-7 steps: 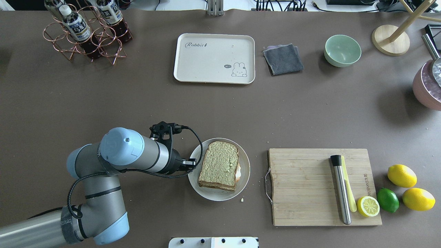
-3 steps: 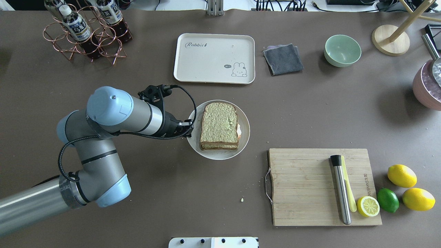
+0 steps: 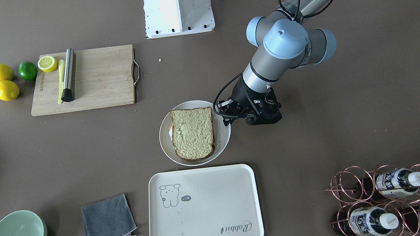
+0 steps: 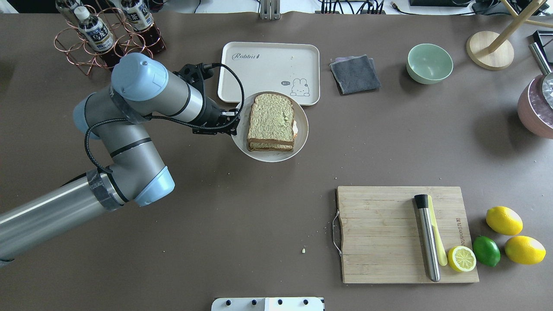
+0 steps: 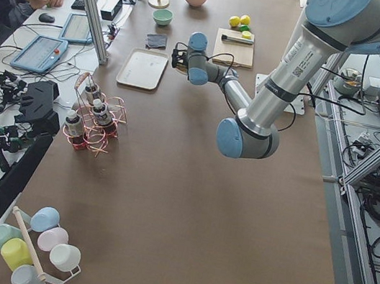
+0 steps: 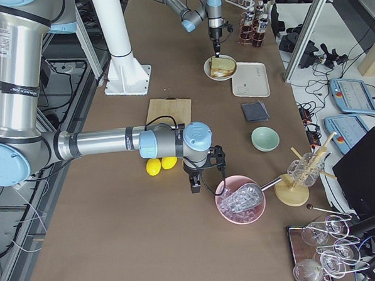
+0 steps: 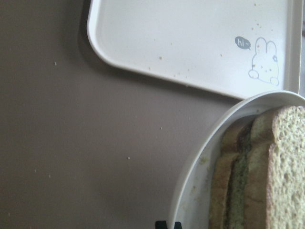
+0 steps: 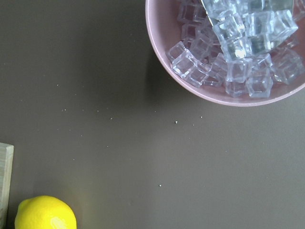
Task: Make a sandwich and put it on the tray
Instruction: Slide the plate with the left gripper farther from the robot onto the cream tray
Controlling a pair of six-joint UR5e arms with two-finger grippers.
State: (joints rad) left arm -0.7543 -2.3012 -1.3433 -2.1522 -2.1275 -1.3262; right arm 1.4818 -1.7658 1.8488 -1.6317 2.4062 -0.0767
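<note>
My left gripper is going to the middle of the cream tray [image 3: 200, 209] [image 7: 222, 20]. It will let go of the white plate with the sandwich there.
The sandwich [image 4: 272, 121], two speckled tan slices with a sliver of white egg [image 4: 295, 128] at its right edge, lies on a round white plate [image 4: 268, 154]. My left gripper [image 4: 235, 123] is shut on the plate's left rim and holds it at the middle of the cream tray's near edge. The front view shows the plate [image 3: 222, 132] just short of the tray [image 3: 205, 213]. The left wrist view shows the sandwich [image 7: 257, 171] and the tray [image 7: 190, 38]. My right gripper [image 6: 194, 185] hangs by the pink ice bowl; I cannot tell its state.
A copper bottle rack [image 4: 108, 43] stands left of the tray, a grey cloth [image 4: 355, 73] and green bowl [image 4: 429, 63] to its right. A wooden cutting board [image 4: 389, 233] with a metal muddler, lemons and a lime sits near right. The pink ice bowl [image 8: 228, 47] is far right.
My left arm has carried the plate with the sandwich away from the near table edge toward the tray, so that it now overlaps the middle of the tray's near edge in the overhead view.
</note>
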